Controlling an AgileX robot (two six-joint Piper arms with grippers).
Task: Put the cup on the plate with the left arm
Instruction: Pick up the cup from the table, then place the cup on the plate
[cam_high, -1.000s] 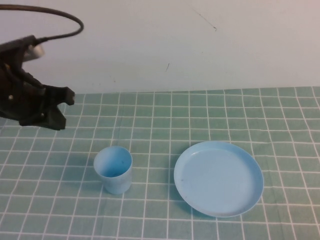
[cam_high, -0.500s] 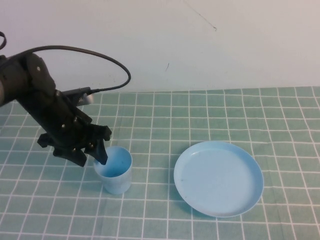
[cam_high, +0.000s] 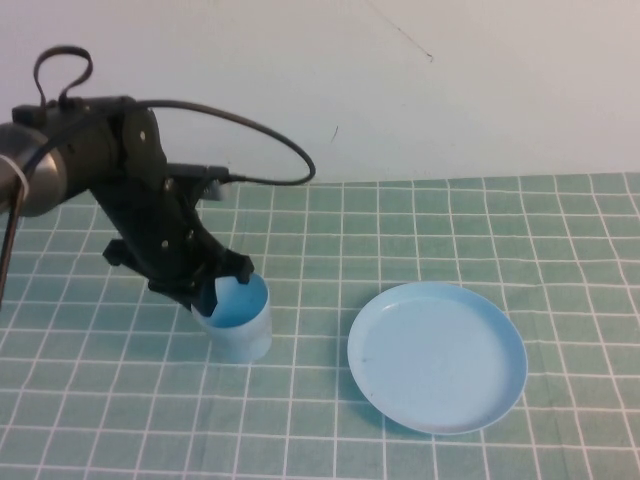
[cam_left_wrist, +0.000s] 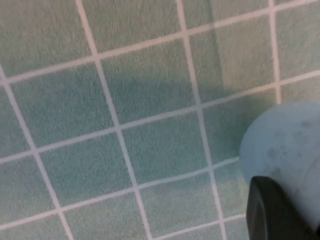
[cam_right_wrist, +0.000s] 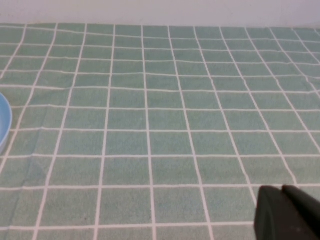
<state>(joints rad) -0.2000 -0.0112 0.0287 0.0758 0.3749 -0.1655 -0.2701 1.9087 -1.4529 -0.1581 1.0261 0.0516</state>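
My left gripper is to release the cup, which still stands on the green checked cloth. It will set it on the light blue plate, just off its middle (cam_high: 418, 370) toward my left arm.
The light blue cup (cam_high: 243, 322) is held left of centre just above the green checked cloth, leaning a little. My left gripper (cam_high: 213, 291) is at its far-left rim, with one finger inside the cup and the rest outside, shut on the rim. In the left wrist view the cup (cam_left_wrist: 287, 145) shows with one black finger (cam_left_wrist: 275, 212) against it. The round light blue plate (cam_high: 437, 356) lies to the right of the cup, apart from it and with nothing on it. My right gripper (cam_right_wrist: 284, 196) shows only in its own wrist view, fingers together, low over the bare cloth.
The green cloth with white grid lines (cam_high: 400, 220) covers the table up to a white wall at the back. A black cable (cam_high: 270, 140) arcs from the left arm over the cloth. The plate's edge (cam_right_wrist: 2, 122) shows in the right wrist view.
My left arm has swung in from the far left and down to the cup. The cup has been lifted slightly and moved slightly right and now leans. The plate has not moved.
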